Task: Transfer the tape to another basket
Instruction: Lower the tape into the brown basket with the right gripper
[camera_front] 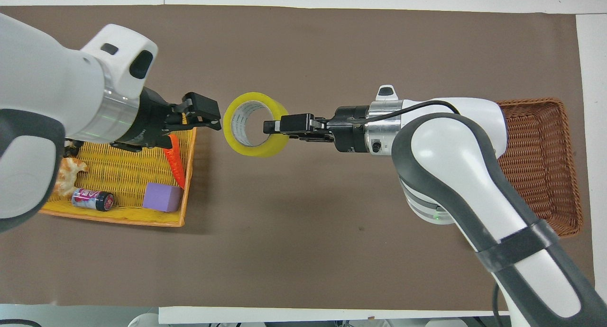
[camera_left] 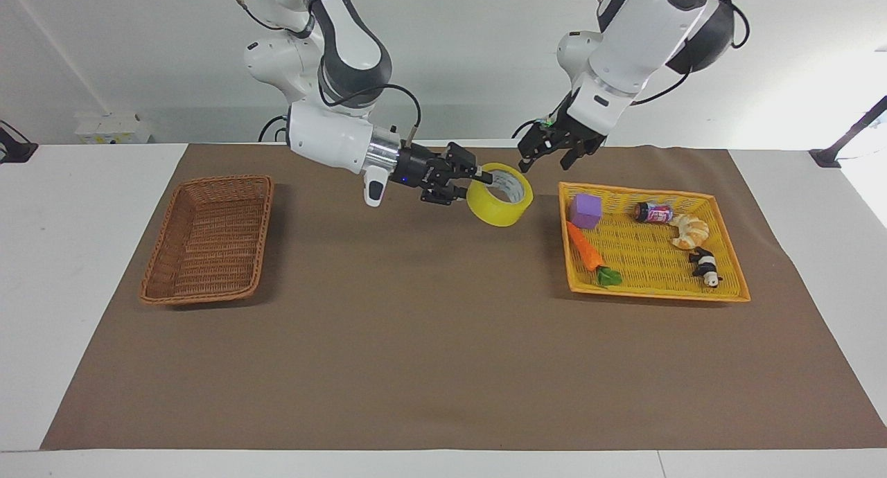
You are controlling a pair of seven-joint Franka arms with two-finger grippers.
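Observation:
Next, my right gripper lets go of the yellow tape around the middle of the brown wicker basket's bottom (camera_front: 519, 175).
The yellow tape (camera_left: 500, 208) (camera_front: 251, 149) hangs in the air over the brown mat, tilted so its white core shows. My right gripper (camera_left: 487, 180) (camera_front: 271, 126) is shut on the roll's wall, one finger inside the core. My left gripper (camera_left: 547, 161) (camera_front: 216, 119) is open and holds nothing. It hangs apart from the tape, over the yellow tray's corner closest to the roll. The brown wicker basket (camera_left: 208, 239) (camera_front: 536, 166) sits at the right arm's end of the table, with nothing in it.
The yellow tray (camera_left: 651, 294) (camera_front: 114, 219) lies at the left arm's end. It holds a purple block (camera_left: 587, 210) (camera_front: 162, 196), a carrot (camera_left: 589, 253), a can (camera_left: 653, 213), a croissant (camera_left: 688, 231) and a toy panda (camera_left: 705, 265).

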